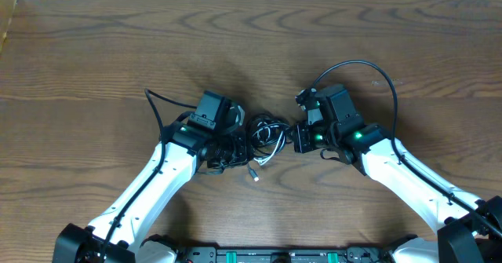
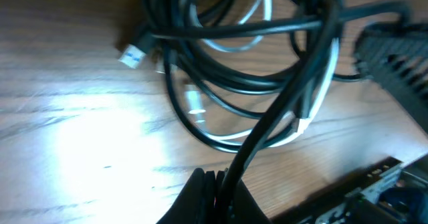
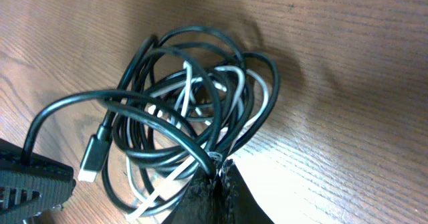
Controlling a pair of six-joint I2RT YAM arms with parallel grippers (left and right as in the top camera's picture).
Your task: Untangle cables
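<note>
The black cable is pinched by my right gripper among the tangle's crossing loops, so my right gripper should open and grab the piece of black cable (image 3: 52, 106) near my left gripper.
The cables lie in one tangle (image 1: 265, 134) at the table's middle, between my two grippers. In the left wrist view the black cable (image 2: 281, 103) loops over the white cable (image 2: 231, 47), and a white plug (image 2: 132, 55) lies at the upper left. My left gripper (image 2: 224, 184) is shut on a black strand that rises to the right; in the overhead view the left gripper (image 1: 239, 143) sits at the tangle's left edge. My right gripper (image 3: 219, 177) is shut on a loop of the black cable (image 3: 144, 127) beside the white cable (image 3: 257, 93); in the overhead view the right gripper (image 1: 296, 137) is at the right edge.
A black plug with a pale tip (image 3: 93, 154) hangs at the tangle's left in the right wrist view. A loose plug end (image 1: 255, 173) lies just in front of the tangle. The brown wooden table (image 1: 94, 59) stretches all around. Thick arm wires (image 1: 369, 67) arch behind the right arm.
</note>
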